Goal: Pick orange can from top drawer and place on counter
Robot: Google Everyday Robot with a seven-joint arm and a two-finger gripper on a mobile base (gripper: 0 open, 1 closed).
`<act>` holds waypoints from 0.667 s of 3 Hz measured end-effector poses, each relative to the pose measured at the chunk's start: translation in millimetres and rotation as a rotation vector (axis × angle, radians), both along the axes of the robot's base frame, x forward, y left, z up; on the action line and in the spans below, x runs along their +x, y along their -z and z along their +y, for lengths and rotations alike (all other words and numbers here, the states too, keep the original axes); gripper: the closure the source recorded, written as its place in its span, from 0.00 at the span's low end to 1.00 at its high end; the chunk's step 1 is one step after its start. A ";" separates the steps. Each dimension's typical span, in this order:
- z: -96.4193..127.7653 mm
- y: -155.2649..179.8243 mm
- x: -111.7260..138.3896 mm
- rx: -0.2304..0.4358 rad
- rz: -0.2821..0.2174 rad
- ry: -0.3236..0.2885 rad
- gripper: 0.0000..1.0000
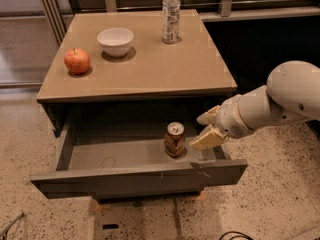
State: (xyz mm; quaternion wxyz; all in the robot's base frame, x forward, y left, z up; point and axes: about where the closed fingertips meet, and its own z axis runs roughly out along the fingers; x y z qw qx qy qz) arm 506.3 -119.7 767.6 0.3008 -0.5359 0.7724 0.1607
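Note:
Next, my gripper closes around the upper part [175, 131] of the orange can that is standing in the open top drawer.
The orange can [174, 139] stands upright on the floor of the open top drawer [125, 156], right of the drawer's middle. My gripper [206, 129] is over the drawer's right end, just right of the can and apart from it. Its two cream fingers [207, 138] are spread, with nothing between them. The counter [140, 59] is the tan top of the cabinet above the drawer.
On the counter stand a red apple [77, 61] at the left, a white bowl [115, 41] behind it, and a clear plastic bottle [171, 15] at the back right. Speckled floor surrounds the cabinet. My white arm [280, 104] reaches in from the right.

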 end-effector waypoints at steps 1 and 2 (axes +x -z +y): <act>6.7 13.1 6.5 0.033 -0.012 0.021 0.34; 10.9 27.5 13.4 0.050 -0.015 0.048 0.37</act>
